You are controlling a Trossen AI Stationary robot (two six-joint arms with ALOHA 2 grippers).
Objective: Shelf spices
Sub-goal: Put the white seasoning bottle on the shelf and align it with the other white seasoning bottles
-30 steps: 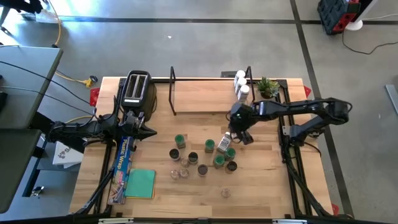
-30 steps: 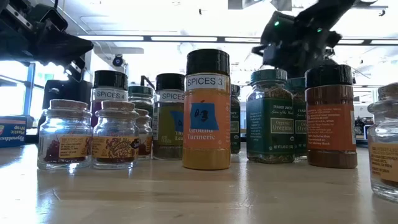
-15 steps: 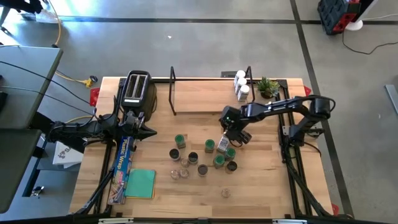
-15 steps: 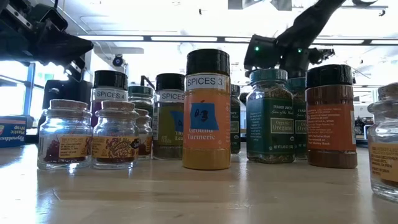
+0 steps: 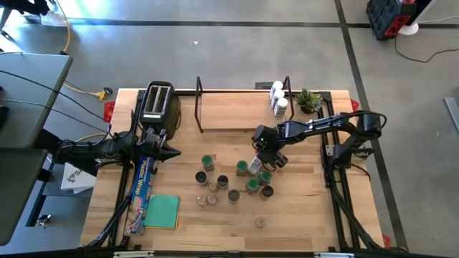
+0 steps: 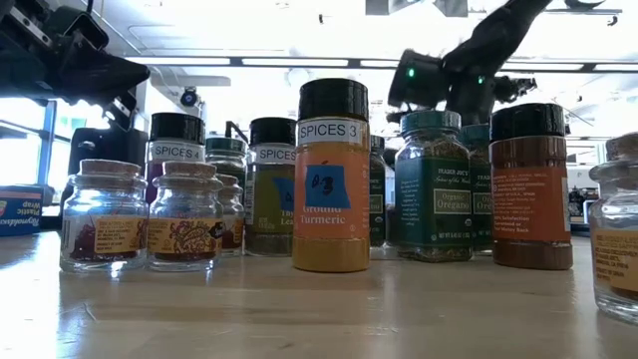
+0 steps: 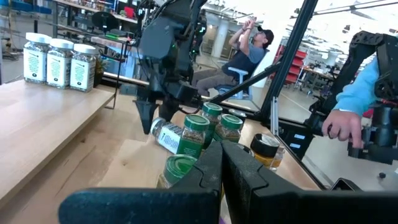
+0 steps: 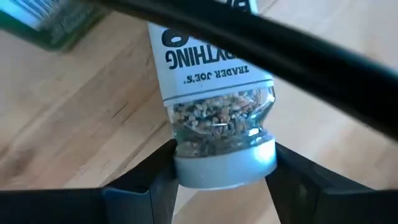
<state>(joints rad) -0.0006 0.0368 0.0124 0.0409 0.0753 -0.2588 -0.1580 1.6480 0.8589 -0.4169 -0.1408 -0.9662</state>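
Observation:
Next, my right gripper lets go of the clear spice jar on the bare table (image 5: 291, 174) next to the standing spice jars.
A clear spice jar (image 8: 214, 106) with a white lid lies on its side on the table, at the far side of a cluster of standing spice jars (image 5: 229, 183). My right gripper (image 5: 267, 156) has come down on it and is shut on its lid end. Three white-lidded jars (image 5: 278, 99) stand at the right end of the wooden shelf (image 5: 229, 111) at the back. My left gripper (image 5: 172, 152) is shut and empty, held level above the table's left side next to the toaster. My right gripper pinches the lying jar's white lid (image 8: 224, 167) between its two fingers, one on each side of the lid. The fingers (image 7: 146, 115) come steeply from above, slanting. The jar lies on its side on the table, its body pointing away from the gripper.
A black-and-silver toaster (image 5: 158, 100) stands at the back left and a small potted plant (image 5: 310, 99) at the back right. A box of plastic wrap (image 5: 143, 190) and a green pad (image 5: 163, 211) lie near the left front. A person sits beyond the table (image 7: 245, 56).
My right gripper has moved down and slightly toward the table's left, from just above the lying jar onto its lid end, and has rolled about its own axis. The lying jar has shifted slightly to the left; the standing jars have stayed where they were.

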